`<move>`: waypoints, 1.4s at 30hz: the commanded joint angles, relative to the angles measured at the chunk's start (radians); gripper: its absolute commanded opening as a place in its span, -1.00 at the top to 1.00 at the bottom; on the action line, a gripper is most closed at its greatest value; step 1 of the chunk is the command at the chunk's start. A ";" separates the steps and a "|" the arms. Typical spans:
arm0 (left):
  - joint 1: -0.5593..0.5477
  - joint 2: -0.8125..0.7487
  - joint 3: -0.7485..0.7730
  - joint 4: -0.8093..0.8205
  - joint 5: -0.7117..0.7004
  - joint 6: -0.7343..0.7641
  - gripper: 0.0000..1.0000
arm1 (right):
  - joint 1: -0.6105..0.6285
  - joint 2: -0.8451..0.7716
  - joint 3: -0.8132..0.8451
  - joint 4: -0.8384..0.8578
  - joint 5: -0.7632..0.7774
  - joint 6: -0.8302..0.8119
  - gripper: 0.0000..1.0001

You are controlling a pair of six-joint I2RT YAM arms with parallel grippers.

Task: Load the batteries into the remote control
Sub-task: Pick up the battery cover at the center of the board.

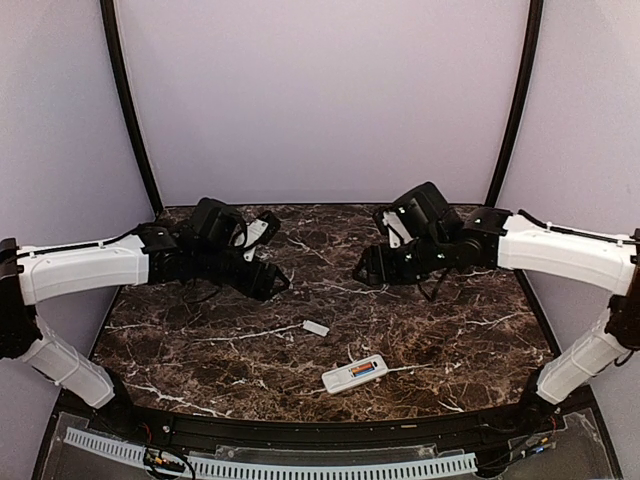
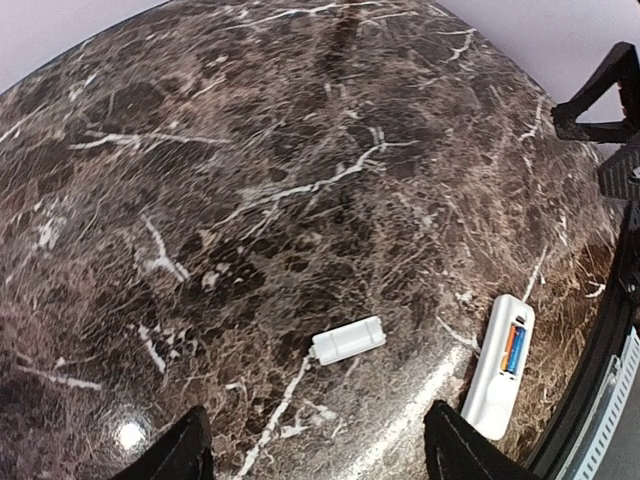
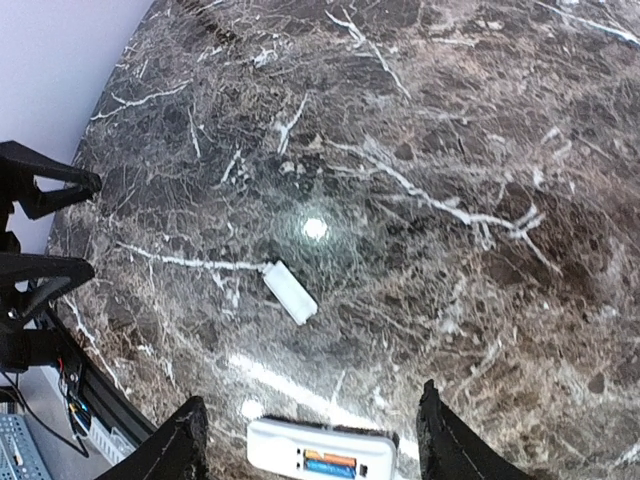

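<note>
The fingers of my right gripper will shut on the tab end [image 1: 308, 325] [image 3: 272, 274] of the small white battery cover, where the white vein in the marble table meets the battery cover.
The white remote control [image 1: 355, 374] lies back-up near the table's front edge, its compartment uncovered. Both batteries [image 1: 365, 369], one orange and one blue, sit side by side inside it. In the left wrist view the remote control [image 2: 497, 370] and batteries [image 2: 514, 349] show at the lower right; in the right wrist view the remote control [image 3: 270, 445] and batteries [image 3: 332, 462] lie at the bottom, between the fingers. My left gripper [image 1: 278, 282] [image 2: 318, 430] and right gripper [image 1: 363, 268] [image 3: 312, 415] hover open above the table, holding nothing.
A small white battery cover [image 1: 316, 327] [image 2: 348, 339] [image 3: 290, 291] lies loose on the dark marble table [image 1: 200, 340], behind and left of the remote. A black rail [image 1: 300, 430] runs along the front edge. Two curved black posts rise at the back corners.
</note>
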 commanded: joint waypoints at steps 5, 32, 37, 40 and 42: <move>0.118 -0.085 -0.118 -0.001 -0.079 -0.162 -0.43 | 0.009 0.385 0.333 -0.030 -0.161 -0.308 -0.20; 0.167 -0.162 -0.185 0.012 -0.154 -0.121 -0.48 | 0.104 0.741 0.628 -0.084 -0.055 -0.657 -0.10; 0.169 -0.163 -0.190 0.018 -0.144 -0.126 -0.48 | 0.118 0.791 0.666 -0.142 -0.013 -0.583 -0.01; 0.169 -0.161 -0.192 0.022 -0.139 -0.127 -0.48 | 0.131 0.842 0.708 -0.175 -0.022 -0.585 0.01; 0.169 -0.161 -0.192 0.021 -0.137 -0.128 -0.48 | 0.137 0.886 0.757 -0.227 0.005 -0.585 0.01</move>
